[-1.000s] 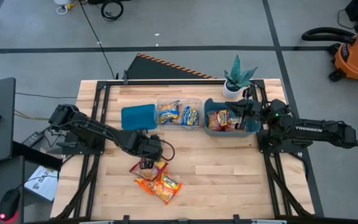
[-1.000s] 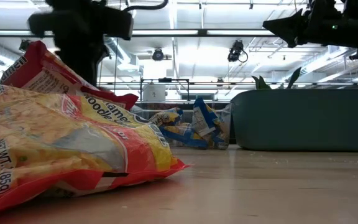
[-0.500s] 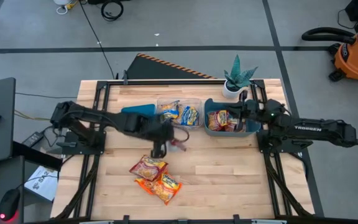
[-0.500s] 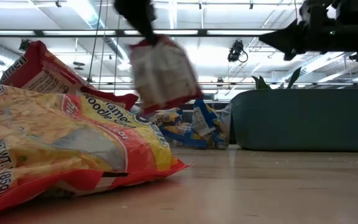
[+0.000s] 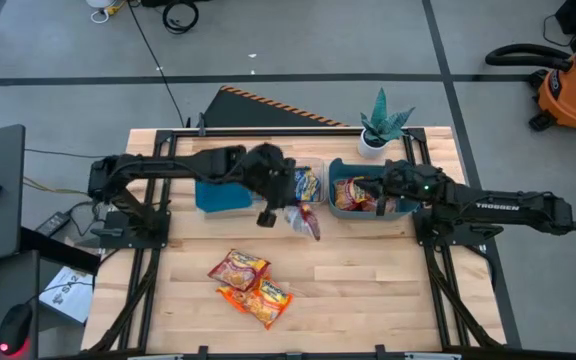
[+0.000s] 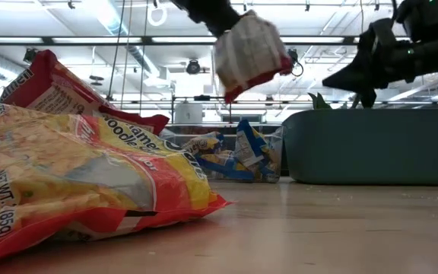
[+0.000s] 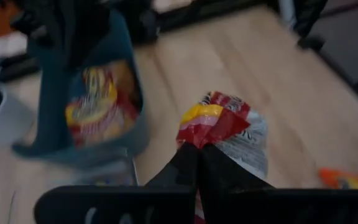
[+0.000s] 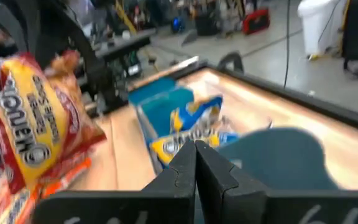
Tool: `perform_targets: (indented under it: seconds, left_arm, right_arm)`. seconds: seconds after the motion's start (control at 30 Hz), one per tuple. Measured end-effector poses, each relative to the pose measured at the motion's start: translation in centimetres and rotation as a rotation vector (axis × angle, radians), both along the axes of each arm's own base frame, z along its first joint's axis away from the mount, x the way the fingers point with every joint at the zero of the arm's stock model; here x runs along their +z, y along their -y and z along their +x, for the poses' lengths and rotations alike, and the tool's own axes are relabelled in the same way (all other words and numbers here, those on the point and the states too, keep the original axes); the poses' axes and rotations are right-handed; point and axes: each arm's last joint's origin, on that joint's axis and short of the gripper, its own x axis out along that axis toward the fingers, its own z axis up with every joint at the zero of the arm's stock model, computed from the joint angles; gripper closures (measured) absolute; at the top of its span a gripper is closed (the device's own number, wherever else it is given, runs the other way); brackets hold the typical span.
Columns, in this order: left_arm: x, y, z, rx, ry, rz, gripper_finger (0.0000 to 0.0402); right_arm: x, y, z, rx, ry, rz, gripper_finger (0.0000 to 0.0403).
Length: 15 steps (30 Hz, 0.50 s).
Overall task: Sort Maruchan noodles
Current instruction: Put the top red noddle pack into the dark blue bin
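Note:
Next, my left gripper releases the red-and-yellow packet, held high above the table, inside the teal bin, at the end (image 5: pixel 356 191) (image 7: pixel 97 118) next to the clear bin.
My left gripper (image 5: pixel 290 208) is shut on a red-and-yellow noodle packet (image 5: pixel 306 222), held in the air just in front of the clear bin (image 5: pixel 288 182) and the teal bin (image 5: pixel 368 198). The low view shows this packet (image 6: pixel 253 49) high above the table. The clear bin holds blue-and-yellow packets (image 8: pixel 188 127); red-and-yellow packets (image 7: pixel 98 102) lie in the teal bin. More packets (image 5: pixel 238 268) (image 5: pixel 265 298) lie flat on the near part of the table. My right gripper (image 5: pixel 384 184) is shut and empty above the teal bin. My left gripper pinches the packet's crumpled red end (image 7: pixel 199 138) between its two fingers (image 7: pixel 185 165). The fingers slant downward, coming from the table's left. The packet (image 7: pixel 229 127) sticks out beyond the fingertips, tilted and lifted clear of the table.
A teal lid (image 5: pixel 221 188) lies left of the clear bin. A potted plant (image 5: pixel 383 125) stands at the far edge behind the teal bin. Bare wood lies to the right of the loose packets.
My left gripper has risen from the pile of loose packets with one packet, carrying it up and toward the table's far right, toward the bins, and turning its wrist on the way. My right gripper has tipped and sunk a little over the teal bin.

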Motion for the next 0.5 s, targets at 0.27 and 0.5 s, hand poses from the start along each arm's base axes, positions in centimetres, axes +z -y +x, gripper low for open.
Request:
perform_targets:
  seconds: [0.27,0.5]
  left_arm:
    - [-0.6,-5.4,1.3,-0.029,0.153,-0.03,0.0395]
    - [0.3,-8.5,0.9,-0.073,0.292,0.131,0.0395]
  right_arm:
    - [3.0,-0.3,-1.9,-0.096,0.152,-0.18,0.0392]
    - [2.7,-0.4,-3.2,-0.191,0.055,-0.343,0.0392]
